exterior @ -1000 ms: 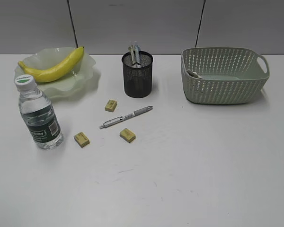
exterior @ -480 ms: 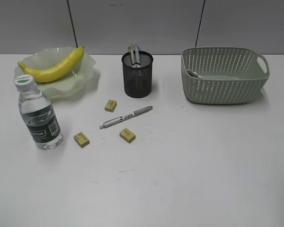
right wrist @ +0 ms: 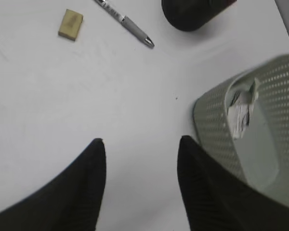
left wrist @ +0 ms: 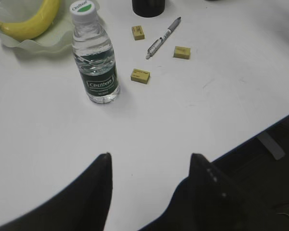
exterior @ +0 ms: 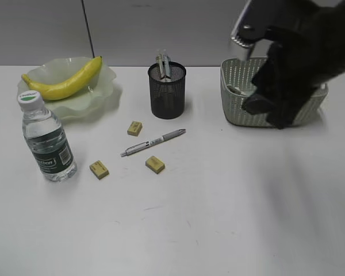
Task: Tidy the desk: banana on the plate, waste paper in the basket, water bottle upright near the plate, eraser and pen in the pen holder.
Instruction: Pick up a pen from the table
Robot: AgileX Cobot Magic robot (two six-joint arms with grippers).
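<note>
The robot's right gripper should next move to the silver pen and close on the middle of its body [exterior: 157, 142] [right wrist: 114, 12], between the pen's clip and grey grip.
The banana [exterior: 66, 81] lies in the ruffled green plate [exterior: 106, 95]. In front of the plate the water bottle [exterior: 48, 141] stands upright. A silver pen [exterior: 154, 142] and three yellow erasers [exterior: 134, 128] [exterior: 99, 169] [exterior: 154, 164] lie on the desk before the black mesh pen holder [exterior: 167, 92], which has pens in it. The waste paper [right wrist: 242, 113] rests inside the basket [right wrist: 216, 125]. My right gripper [right wrist: 140, 140] hovers open beside the basket's near corner, nothing between its fingers. My left gripper [left wrist: 151, 156] is open and empty above bare desk, short of the bottle [left wrist: 95, 60].
My right arm [exterior: 293, 57] is a dark blur covering much of the basket [exterior: 233, 103] in the exterior view. The desk's edge [left wrist: 260, 137] runs close to my left gripper's right side. Bare white desk fills the front half.
My right arm has swung into the exterior view at the upper right, in front of the basket. Nothing on the desk has moved.
</note>
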